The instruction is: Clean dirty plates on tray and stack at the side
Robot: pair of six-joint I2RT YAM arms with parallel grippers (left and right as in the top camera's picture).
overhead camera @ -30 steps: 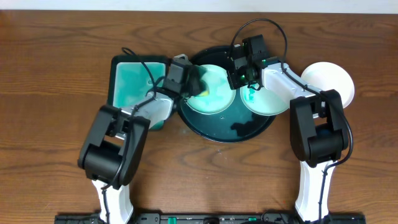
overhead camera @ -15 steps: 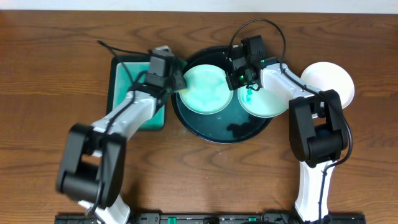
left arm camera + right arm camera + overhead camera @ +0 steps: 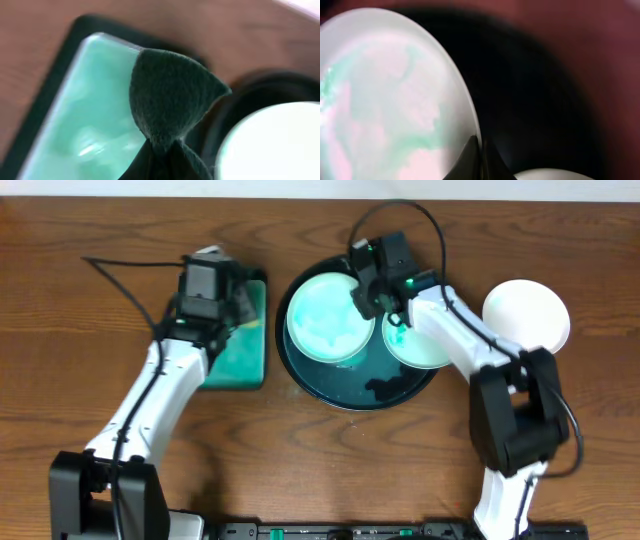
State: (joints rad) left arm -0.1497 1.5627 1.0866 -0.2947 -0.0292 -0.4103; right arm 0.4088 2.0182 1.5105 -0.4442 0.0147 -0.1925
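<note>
Next, my right gripper lets go of the pale teal plate atop the white plate (image 3: 529,317) beside the black tray.
The black tray (image 3: 360,395) holds two dirty plates. The left plate (image 3: 322,325) has teal smears; my right gripper (image 3: 368,302) is shut on its right rim, and the wrist view shows the fingers (image 3: 470,155) pinching that rim of the plate (image 3: 385,100). The second plate (image 3: 418,345) lies at the tray's right, partly under the right arm. A third, white plate (image 3: 527,315) lies on the table at the right. My left gripper (image 3: 218,292) is shut on a dark green scrub pad (image 3: 170,95) above the teal tray (image 3: 85,110).
The rectangular teal tray (image 3: 240,345) with a dark rim lies left of the black tray and holds teal liquid. The black tray's rim (image 3: 260,85) and the left plate (image 3: 270,145) show at the right of the left wrist view. Cables arc over the table's back.
My left arm has swung left with the pad, from the left plate to above the teal tray. My right gripper has shifted slightly left, still holding the plate's rim.
</note>
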